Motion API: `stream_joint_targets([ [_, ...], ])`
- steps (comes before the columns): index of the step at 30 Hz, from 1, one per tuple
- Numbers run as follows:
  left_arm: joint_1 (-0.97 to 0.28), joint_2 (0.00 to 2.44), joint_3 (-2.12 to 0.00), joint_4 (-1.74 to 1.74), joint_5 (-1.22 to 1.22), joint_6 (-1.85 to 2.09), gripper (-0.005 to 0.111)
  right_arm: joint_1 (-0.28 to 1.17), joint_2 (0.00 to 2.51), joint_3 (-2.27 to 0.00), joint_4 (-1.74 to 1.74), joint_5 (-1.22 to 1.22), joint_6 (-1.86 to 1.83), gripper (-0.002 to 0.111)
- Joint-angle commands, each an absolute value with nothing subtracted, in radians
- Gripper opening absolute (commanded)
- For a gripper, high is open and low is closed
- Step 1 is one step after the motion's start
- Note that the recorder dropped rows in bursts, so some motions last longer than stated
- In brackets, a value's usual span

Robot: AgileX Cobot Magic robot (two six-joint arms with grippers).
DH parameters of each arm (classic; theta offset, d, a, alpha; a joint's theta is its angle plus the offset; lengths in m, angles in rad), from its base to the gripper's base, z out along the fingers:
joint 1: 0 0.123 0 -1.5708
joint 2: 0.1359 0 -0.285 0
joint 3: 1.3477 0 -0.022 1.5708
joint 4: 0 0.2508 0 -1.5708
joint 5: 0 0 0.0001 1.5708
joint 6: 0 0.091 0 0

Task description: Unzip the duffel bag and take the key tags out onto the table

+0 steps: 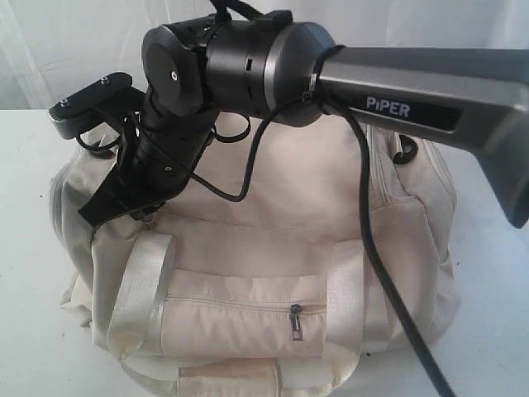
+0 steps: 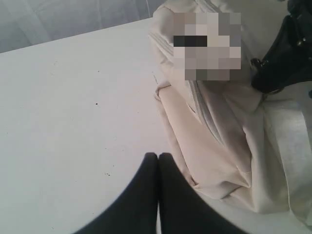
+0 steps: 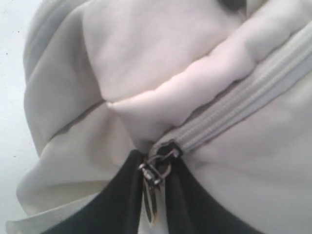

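I need to regrip the zipper pull [image 3: 157, 171] with my right gripper and hold the loose end of the duffel bag with my left gripper before unzipping, as that end lies loose beside the zipper pull.
The cream duffel bag [image 1: 273, 207] lies on the white table [image 1: 33, 273] with its main zipper [image 3: 243, 105] closed. My right gripper [image 3: 155, 157] has reached across to the bag's left end [image 1: 103, 207]. It is shut on the metal zipper pull [image 3: 152, 192], which stands between its black fingers, right below the slider. My left gripper [image 2: 158, 155] is shut and holds nothing; it hangs over bare table [image 2: 73, 97] beside the end of the bag [image 2: 219, 146]. The key tags are hidden.
The right arm [image 1: 413, 91] and its black cable [image 1: 388, 281] cross over the bag's top. A small front pocket with a closed zip [image 1: 295, 321] faces the camera between satin handles [image 1: 140, 289]. A black strap ring [image 1: 405, 149] sits at the bag's right end.
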State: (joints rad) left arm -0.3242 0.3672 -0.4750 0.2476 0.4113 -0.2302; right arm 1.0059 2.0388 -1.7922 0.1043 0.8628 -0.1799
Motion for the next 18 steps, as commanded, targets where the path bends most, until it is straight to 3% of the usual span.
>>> stream_joint_targets([
  [1,-0.328,0.360,-0.467,0.242,0.416,-0.240,0.000,1.006,2.012,-1.792,0.071,0.927,-0.189,0.000],
  [12,-0.328,0.360,-0.467,0.240,0.416,-0.240,0.000,1.006,2.014,-1.792,0.071,0.990,-0.232,0.001],
  [18,-0.328,0.360,-0.467,0.240,0.416,-0.240,0.000,1.006,2.016,-1.792,0.073,0.990,-0.241,0.024],
])
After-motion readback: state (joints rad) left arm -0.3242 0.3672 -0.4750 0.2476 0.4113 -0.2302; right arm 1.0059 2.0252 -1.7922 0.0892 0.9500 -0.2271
